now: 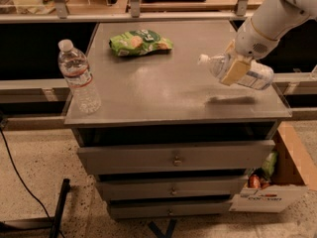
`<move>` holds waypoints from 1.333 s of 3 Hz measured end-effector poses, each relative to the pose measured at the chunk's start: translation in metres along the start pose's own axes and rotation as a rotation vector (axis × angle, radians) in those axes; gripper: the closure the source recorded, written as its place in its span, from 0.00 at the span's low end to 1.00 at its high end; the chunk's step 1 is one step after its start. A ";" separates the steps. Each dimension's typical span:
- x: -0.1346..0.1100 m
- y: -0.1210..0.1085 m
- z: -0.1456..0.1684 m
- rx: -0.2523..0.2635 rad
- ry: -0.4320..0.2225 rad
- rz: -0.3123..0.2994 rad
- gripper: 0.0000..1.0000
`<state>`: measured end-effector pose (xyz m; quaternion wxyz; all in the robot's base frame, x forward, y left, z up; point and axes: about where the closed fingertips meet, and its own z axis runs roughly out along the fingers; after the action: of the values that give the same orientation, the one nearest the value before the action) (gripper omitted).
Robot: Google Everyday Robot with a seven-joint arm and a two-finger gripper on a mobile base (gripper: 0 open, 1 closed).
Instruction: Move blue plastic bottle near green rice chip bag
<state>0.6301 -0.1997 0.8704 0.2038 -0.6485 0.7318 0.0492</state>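
My gripper will let go of the blue plastic bottle against the green rice chip bag's end (165, 47) nearest my gripper.
The blue plastic bottle (247, 73), clear with a white cap and pale blue-and-white label, lies sideways in my gripper (233, 66), lifted above the right side of the grey cabinet top (163, 93); its shadow falls on the surface below. My gripper is shut on the bottle, with a tan finger pad (234, 69) across its body and the cap pointing left. The green rice chip bag (140, 42) lies flat at the back centre-left of the top, well to the left of the bottle.
A taller ribbed clear water bottle (79, 78) with a red-banded label stands upright at the front left corner. The cabinet has drawers (173, 157) below. A cardboard box (277, 182) with items sits on the floor at right. A shelf rail (148, 14) runs behind.
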 end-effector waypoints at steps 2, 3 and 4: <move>-0.097 -0.019 -0.013 0.109 -0.061 -0.192 1.00; -0.133 -0.021 -0.001 0.154 -0.034 -0.266 1.00; -0.164 -0.032 0.015 0.194 -0.044 -0.322 1.00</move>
<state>0.6774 -0.0479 0.9225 0.2866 -0.7332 0.6154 -0.0403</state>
